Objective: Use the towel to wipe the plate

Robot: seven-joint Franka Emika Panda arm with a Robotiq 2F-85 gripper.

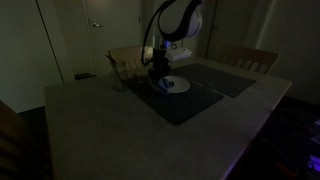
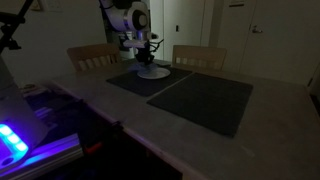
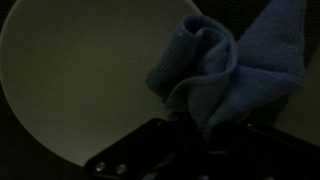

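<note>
Next, my gripper lets go of the blue towel on the dark placemat's edge point(image 1: 148, 99), next to the white plate.
A white round plate point(image 1: 178, 86) lies on a dark placemat point(image 1: 190, 102) on the table; it also shows in the exterior view point(image 2: 153, 72) and fills the left of the wrist view point(image 3: 80, 70). My gripper point(image 1: 160, 72) is low over the plate and is shut on a bunched blue towel point(image 3: 225, 60). The towel hangs from the jaws onto the plate's left part. In the wrist view the fingertips point(image 3: 205, 130) are dark and mostly hidden under the cloth.
A second dark placemat point(image 2: 205, 100) lies beside the first. Wooden chairs point(image 2: 197, 55) stand at the table's far side, and another chair point(image 1: 250, 58) stands at its end. The room is dim. A blue-lit device point(image 2: 15, 140) sits off the table's edge.
</note>
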